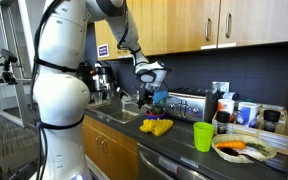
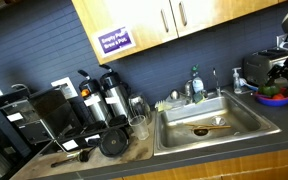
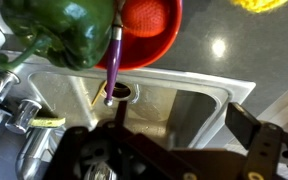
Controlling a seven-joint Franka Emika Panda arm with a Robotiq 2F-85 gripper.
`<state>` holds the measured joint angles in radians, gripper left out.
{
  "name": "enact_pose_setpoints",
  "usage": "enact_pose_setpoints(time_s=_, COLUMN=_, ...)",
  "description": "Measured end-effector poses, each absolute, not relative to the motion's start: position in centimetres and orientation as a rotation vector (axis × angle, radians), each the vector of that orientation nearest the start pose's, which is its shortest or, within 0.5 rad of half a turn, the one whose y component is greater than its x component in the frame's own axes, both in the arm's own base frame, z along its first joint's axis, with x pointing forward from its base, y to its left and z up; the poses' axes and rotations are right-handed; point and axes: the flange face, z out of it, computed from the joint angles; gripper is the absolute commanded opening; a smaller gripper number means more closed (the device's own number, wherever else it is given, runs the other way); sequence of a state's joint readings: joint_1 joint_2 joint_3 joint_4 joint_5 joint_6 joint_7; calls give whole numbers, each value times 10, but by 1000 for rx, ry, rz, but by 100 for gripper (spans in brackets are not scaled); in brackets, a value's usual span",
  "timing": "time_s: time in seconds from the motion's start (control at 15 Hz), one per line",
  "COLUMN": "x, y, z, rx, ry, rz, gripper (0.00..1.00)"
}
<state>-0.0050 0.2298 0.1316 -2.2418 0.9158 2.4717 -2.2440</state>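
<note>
My gripper needs to grab the loose end of the purple handle (image 1: 142,102) (image 3: 111,88), where the utensil sticks out of the red round item toward the sink.
My gripper (image 3: 184,125) hangs open over the steel sink (image 3: 199,95), with nothing between its fingers; one dark fingertip (image 3: 252,130) shows at the right. In the wrist view a green pepper (image 3: 59,30) and a red round item (image 3: 149,30) sit at the top edge, and a purple-handled utensil (image 3: 114,60) points down toward the drain. In an exterior view the gripper (image 1: 149,88) hovers above the counter by the sink (image 1: 119,112), close to a yellow item (image 1: 156,127). It also shows at the right edge, gripper (image 2: 284,62), beyond the sink (image 2: 209,120).
A faucet (image 2: 196,88) stands behind the basin. Coffee machines (image 2: 104,100) crowd the counter at one end. A toaster (image 1: 189,104), a green cup (image 1: 204,136) and a basket of food (image 1: 242,149) sit on the dark counter. Wooden cabinets (image 1: 184,25) hang overhead.
</note>
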Motion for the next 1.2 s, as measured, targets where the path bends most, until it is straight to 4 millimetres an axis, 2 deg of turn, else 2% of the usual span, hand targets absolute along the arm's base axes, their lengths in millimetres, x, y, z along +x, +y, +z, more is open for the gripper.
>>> enact_pose_setpoints(time_s=0.67, x=555, y=85, z=254, rx=2259, ry=2386, rz=959, gripper=100)
enact_pose_setpoints(time_s=1.2, x=560, y=99, z=242, rx=2244, ry=2402, rz=950, gripper=100)
